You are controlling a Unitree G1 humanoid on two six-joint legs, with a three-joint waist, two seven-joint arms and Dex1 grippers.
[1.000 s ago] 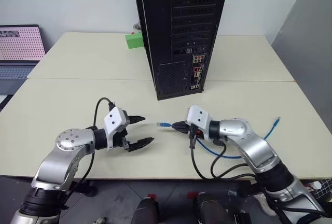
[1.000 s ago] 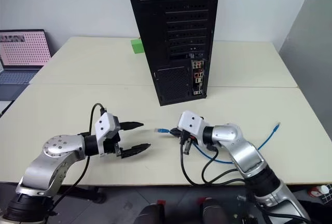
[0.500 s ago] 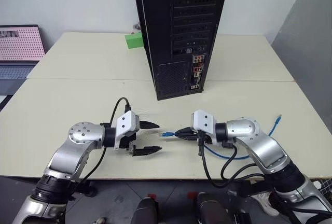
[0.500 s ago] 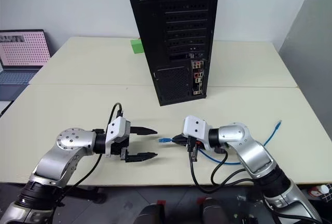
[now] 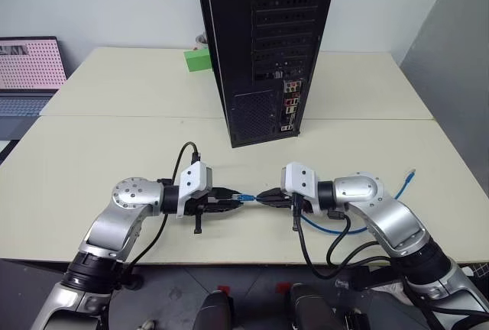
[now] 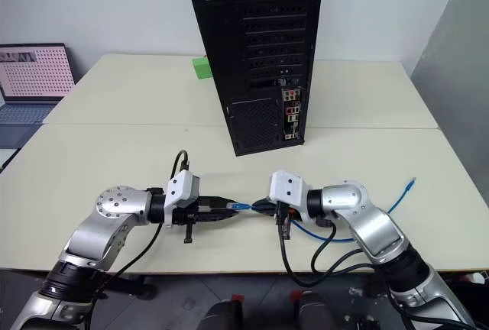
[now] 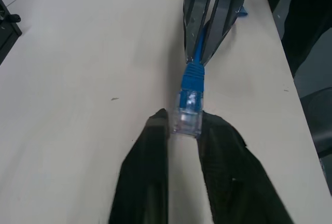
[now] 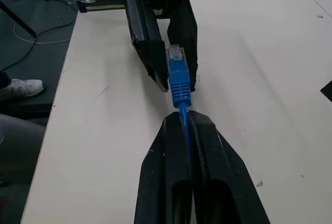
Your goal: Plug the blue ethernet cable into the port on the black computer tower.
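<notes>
The thin cord behind the plug is in my right gripper, so that gripper should open and take the plug's blue sleeve (image 8: 181, 91) while my left gripper holds the clear tip.
The blue ethernet cable (image 5: 246, 197) hangs between my two grippers just above the table's front part. My right gripper (image 8: 184, 122) is shut on the cord just behind the plug. My left gripper (image 7: 184, 122) faces it and is shut on the clear-blue plug (image 7: 188, 112). Behind the right gripper the cord loops on the table to its free end (image 5: 410, 173) at the right. The black computer tower (image 5: 263, 47) stands upright at the table's middle, well beyond both grippers. The port lies in its narrow connector strip (image 5: 289, 106), too small to single out.
A small green block (image 5: 197, 59) sits left of the tower at the back. A laptop (image 5: 27, 70) stands at the far left. Black robot wires (image 5: 336, 250) hang off the front edge beside the right arm. A grey panel (image 5: 458, 55) rises on the right.
My left gripper has moved right to the plug and gone from wide open to shut on it. The right gripper has kept its grip on the cord and stayed about where it was.
</notes>
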